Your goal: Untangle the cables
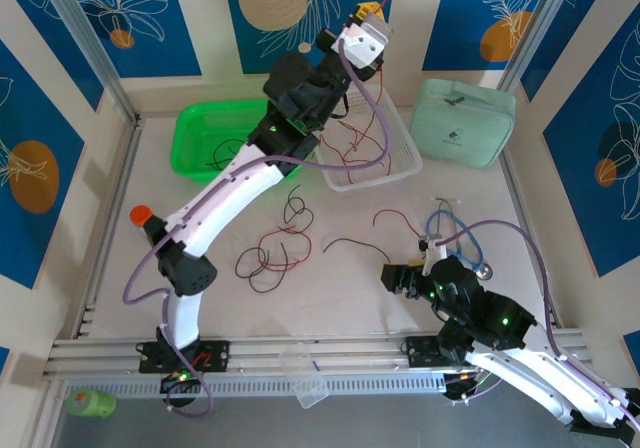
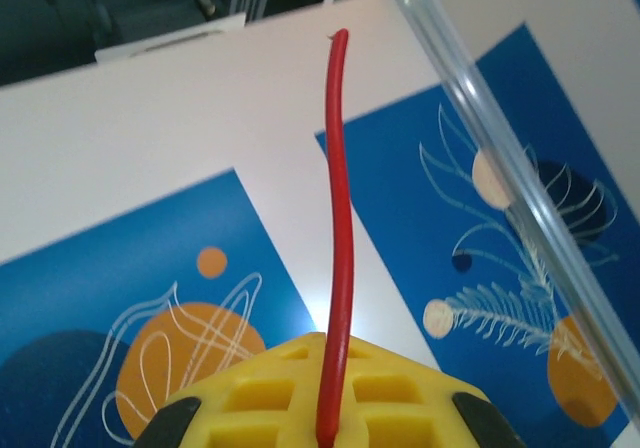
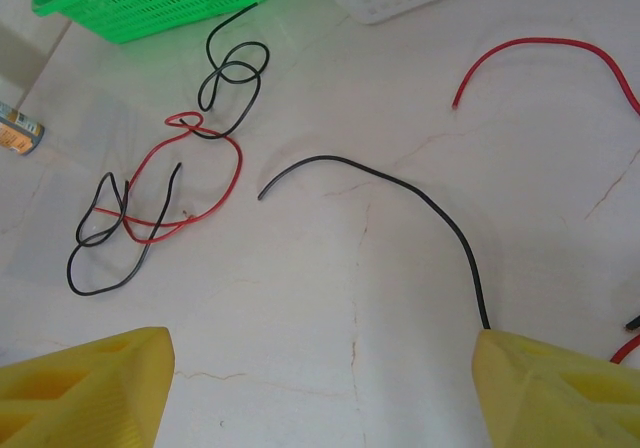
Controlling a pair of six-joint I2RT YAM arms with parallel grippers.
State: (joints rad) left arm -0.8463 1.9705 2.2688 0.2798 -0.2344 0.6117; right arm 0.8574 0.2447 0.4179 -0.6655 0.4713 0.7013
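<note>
Next, my left gripper releases the red cable, now held high above the basket, on top of the red wires in the white basket [image 1: 369,154].
High above the white basket [image 1: 392,164], my left gripper [image 1: 370,14] is shut on a red cable [image 2: 340,218]. The cable is pinched between the yellow fingers [image 2: 270,398]; its short end sticks up and the rest hangs toward the basket. My right gripper [image 3: 320,398] hovers open low over the table, nothing between its fingers [image 3: 80,388]. A loose black cable [image 3: 400,183] curves up to its right finger. A knot of red and black cables [image 3: 160,198] lies to the left, seen from above as a tangle [image 1: 270,258]. Another loose red cable [image 3: 540,48] lies at the far right.
A green basket [image 1: 200,143] with a black wire stands at the back left, and the white basket holds red wires. A mint case [image 1: 465,118] sits at the back right. A blue stethoscope [image 1: 450,230] lies by the right arm. An orange-capped object [image 1: 140,213] stands at the left.
</note>
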